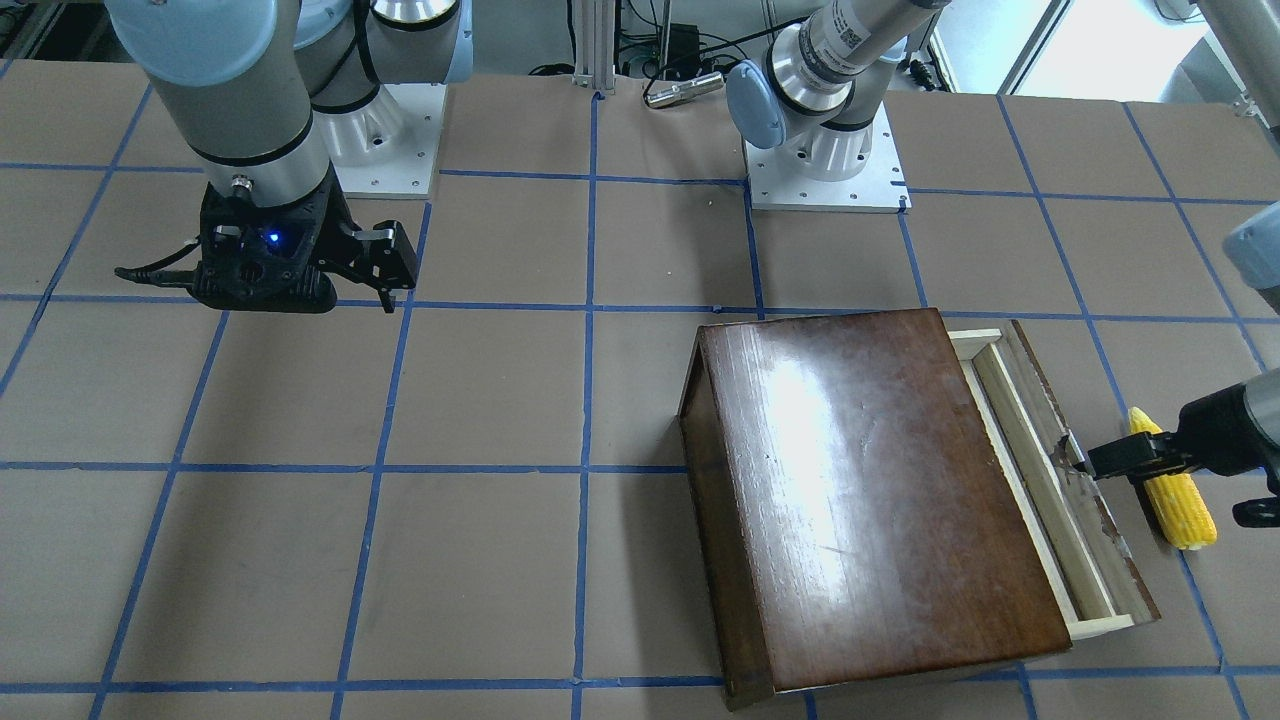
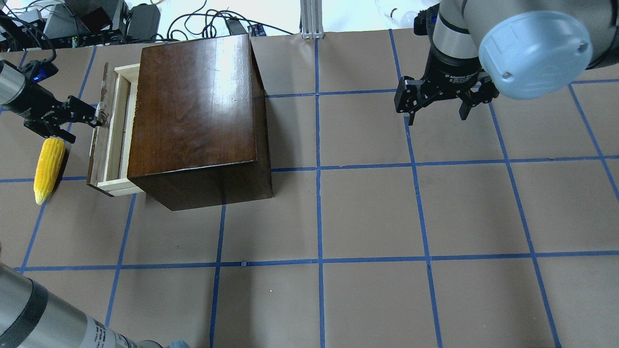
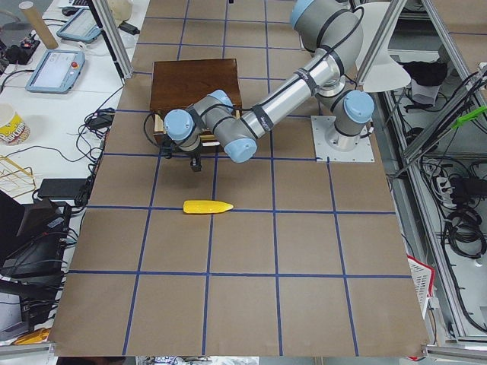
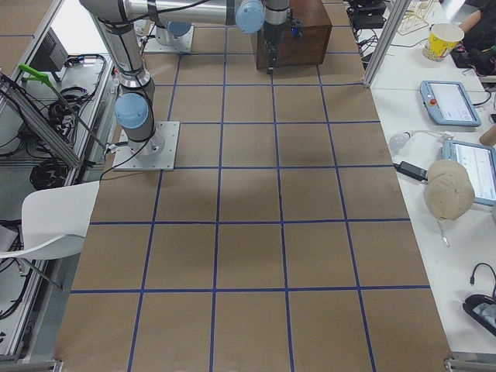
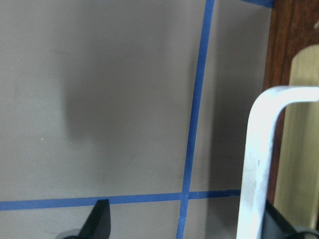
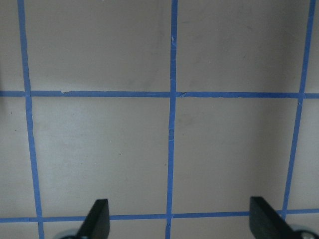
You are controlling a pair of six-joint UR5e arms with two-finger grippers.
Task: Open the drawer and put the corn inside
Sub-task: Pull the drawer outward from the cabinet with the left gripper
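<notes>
My left gripper should close on the middle of the yellow corn (image 1: 1172, 488), which sits just outside the front of the drawer.
The drawer (image 2: 112, 140) is pulled partly out of the dark-brown cabinet (image 2: 193, 106), showing its pale wood tray and worn brown front (image 1: 1075, 480). The yellow corn (image 2: 48, 166) lies on the table just outside the drawer front and also shows in the front-facing view (image 1: 1178, 492). My left gripper (image 2: 81, 124) is open at the drawer front. In the left wrist view (image 5: 189, 226) the white handle (image 5: 256, 164) stands between the fingers, close to the right one. My right gripper (image 2: 435, 115) is open and empty, hovering far from the cabinet over bare table (image 6: 179, 224).
The table is brown paper with a blue tape grid. Both arm bases (image 1: 825, 185) stand at the robot's side. Cables and equipment (image 2: 96, 24) lie beyond the far edge behind the cabinet. The corn lies near the table's left end (image 3: 207, 207).
</notes>
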